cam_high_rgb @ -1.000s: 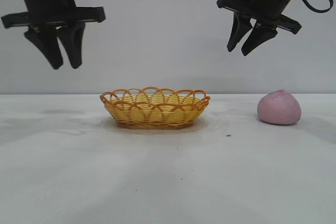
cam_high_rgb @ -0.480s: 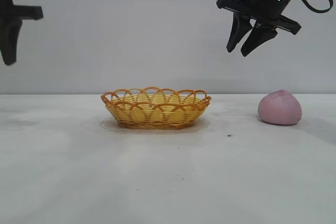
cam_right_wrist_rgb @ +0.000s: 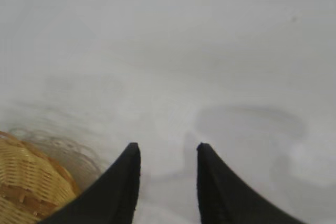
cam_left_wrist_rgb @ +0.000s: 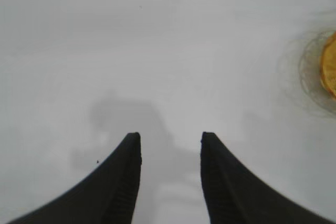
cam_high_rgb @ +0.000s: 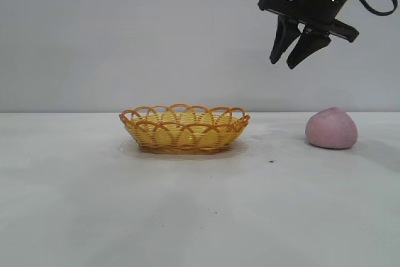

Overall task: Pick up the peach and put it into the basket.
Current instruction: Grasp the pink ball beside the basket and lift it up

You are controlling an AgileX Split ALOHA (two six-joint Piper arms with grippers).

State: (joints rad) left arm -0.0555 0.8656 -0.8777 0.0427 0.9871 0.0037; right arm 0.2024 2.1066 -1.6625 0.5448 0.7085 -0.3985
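The right gripper will next lower to the top of the pale pink peach [cam_high_rgb: 333, 113] and close.
The pale pink peach [cam_high_rgb: 332, 129] sits on the white table at the right in the exterior view. The yellow wicker basket [cam_high_rgb: 185, 129] with its orange-brown looped rim stands at the middle and holds nothing. My right gripper [cam_high_rgb: 283, 62] hangs open and empty high above the table, up and to the left of the peach. In the right wrist view the right gripper [cam_right_wrist_rgb: 168, 149] is open over bare table with the basket's edge [cam_right_wrist_rgb: 26, 192] at one side. My left gripper [cam_left_wrist_rgb: 170, 139] is open over bare table, out of the exterior view; a sliver of the basket [cam_left_wrist_rgb: 329, 72] shows.
The white table [cam_high_rgb: 200, 204] runs wide and flat before a plain grey wall. A small dark speck [cam_high_rgb: 271, 161] lies on the table in front of the peach.
The left arm has moved off to the left and out of the exterior view. The right arm, the peach and the basket have stayed in place.
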